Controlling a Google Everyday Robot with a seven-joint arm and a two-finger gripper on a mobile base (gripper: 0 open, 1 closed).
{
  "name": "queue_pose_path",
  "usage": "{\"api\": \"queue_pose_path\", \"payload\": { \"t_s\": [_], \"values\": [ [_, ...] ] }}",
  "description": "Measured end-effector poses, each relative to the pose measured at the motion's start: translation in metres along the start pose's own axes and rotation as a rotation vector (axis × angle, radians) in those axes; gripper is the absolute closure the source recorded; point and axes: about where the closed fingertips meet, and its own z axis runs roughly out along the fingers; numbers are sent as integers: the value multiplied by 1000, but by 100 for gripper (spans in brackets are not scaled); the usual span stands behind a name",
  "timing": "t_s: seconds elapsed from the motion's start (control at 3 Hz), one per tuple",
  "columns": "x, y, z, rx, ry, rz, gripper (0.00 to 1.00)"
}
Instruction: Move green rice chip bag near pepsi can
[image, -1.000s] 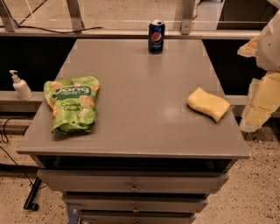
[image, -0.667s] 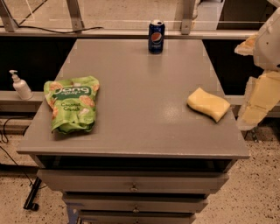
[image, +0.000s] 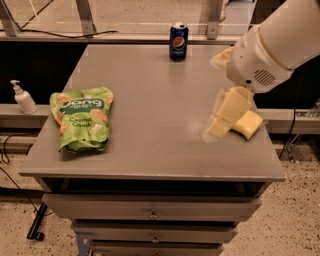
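The middle of the green rice chip bag (image: 88, 118) is the next place for my gripper to go and close, because the bag needs to move near the pepsi can.
The green rice chip bag (image: 82, 119) lies flat on the left side of the grey table (image: 155, 90), near its front edge. The pepsi can (image: 178, 41) stands upright at the back edge, a little right of the middle. My gripper (image: 216, 129) hangs from the white arm that enters from the upper right. It points down over the right part of the table, far from the bag and well in front of the can. It holds nothing that I can see.
A yellow sponge (image: 251, 125) lies on the table's right side, partly hidden behind my gripper. A white pump bottle (image: 22, 98) stands on a ledge left of the table. Drawers (image: 152, 215) sit below the tabletop.
My arm has swung in from the right edge of the view to over the table's right side, in front of the sponge. The bag, can and sponge have not moved.
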Motion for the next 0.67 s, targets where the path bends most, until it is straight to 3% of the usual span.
{"api": "queue_pose_path", "payload": {
  "t_s": [0.33, 0.67],
  "values": [
    [-50, 9, 44, -93, -204, 8, 0],
    [-68, 15, 43, -118, -260, 20, 0]
  ]
}}
